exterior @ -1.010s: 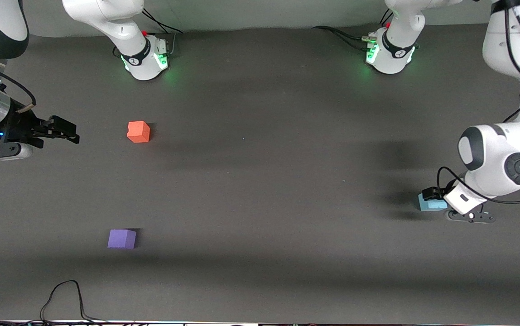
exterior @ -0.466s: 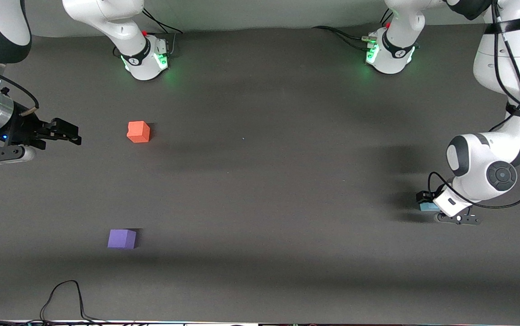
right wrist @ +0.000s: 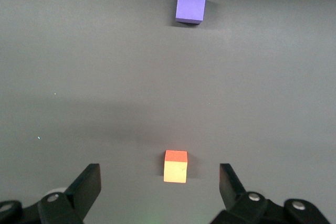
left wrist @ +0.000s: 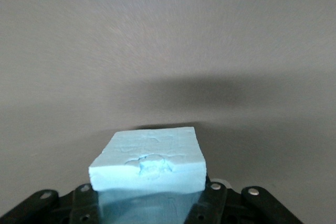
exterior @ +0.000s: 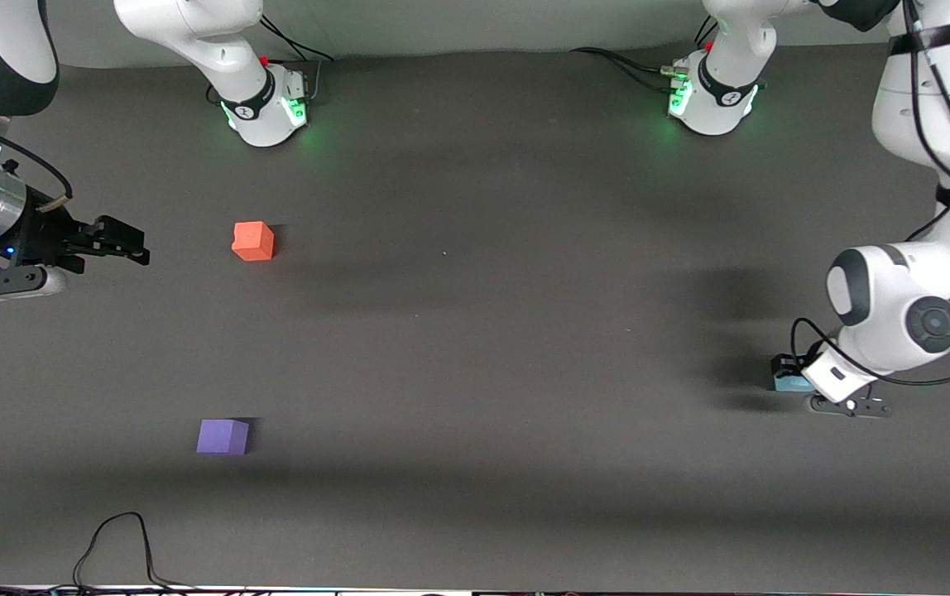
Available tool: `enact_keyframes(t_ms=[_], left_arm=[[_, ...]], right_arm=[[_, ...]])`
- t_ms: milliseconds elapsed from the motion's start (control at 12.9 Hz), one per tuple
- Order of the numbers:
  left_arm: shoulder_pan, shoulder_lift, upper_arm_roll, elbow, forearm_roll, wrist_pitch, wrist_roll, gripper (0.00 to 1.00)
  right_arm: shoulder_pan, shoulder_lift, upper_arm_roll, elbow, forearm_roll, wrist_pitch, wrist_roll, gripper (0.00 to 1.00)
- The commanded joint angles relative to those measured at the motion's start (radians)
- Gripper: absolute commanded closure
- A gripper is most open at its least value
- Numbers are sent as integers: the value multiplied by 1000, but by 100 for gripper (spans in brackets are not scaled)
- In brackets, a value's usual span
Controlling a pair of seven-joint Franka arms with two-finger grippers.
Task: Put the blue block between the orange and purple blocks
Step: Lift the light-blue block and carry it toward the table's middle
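Observation:
Next, my left gripper lets go of the blue block on the bare spot in the middle of the table (exterior: 448, 292), a little nearer the front camera than the orange block.
The blue block (exterior: 789, 382) is a sky-blue cube at the left arm's end of the table. My left gripper (exterior: 787, 370) is shut on it, low at the table. In the left wrist view the block (left wrist: 149, 158) fills the gap of the left gripper (left wrist: 151, 196), with a black finger on each side. The orange block (exterior: 253, 241) and the purple block (exterior: 223, 436) sit apart toward the right arm's end, the purple one nearer the front camera. My right gripper (exterior: 123, 242) is open and empty, held still beside the orange block (right wrist: 176, 166); the purple block (right wrist: 190, 6) lies farther off.
A black cable (exterior: 123, 542) loops on the table at the edge nearest the front camera. The arms' bases (exterior: 264, 112) stand along the farthest edge. Bare dark table (exterior: 483, 331) lies between the blocks.
My left arm's wrist has shifted and turned over the blue block, which has moved slightly with it. The right arm has barely moved.

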Motion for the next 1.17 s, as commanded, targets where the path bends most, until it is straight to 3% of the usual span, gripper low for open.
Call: enact_keyframes(t_ms=[0,155,388,777,1087], left_arm=[[0,-102,1,126,2,-272,0,62],[-23,-128,-8,225,2,-454,-44,62],[-161,-133,-25,323,-5,-594,-259,62],[-504,-68,-71,439,-14,-593,-786,62],[-739,97,-76,602,-14,-546,-967,62]], right_arm=[[13,4,-7,7,6,2,-8,0],[13,5,-5,7,6,2,-8,0],[13,12,-4,10,6,2,-10,0],[28,13,-4,10,1,4,-8,0],[33,15,-4,10,-2,4,-15,0]])
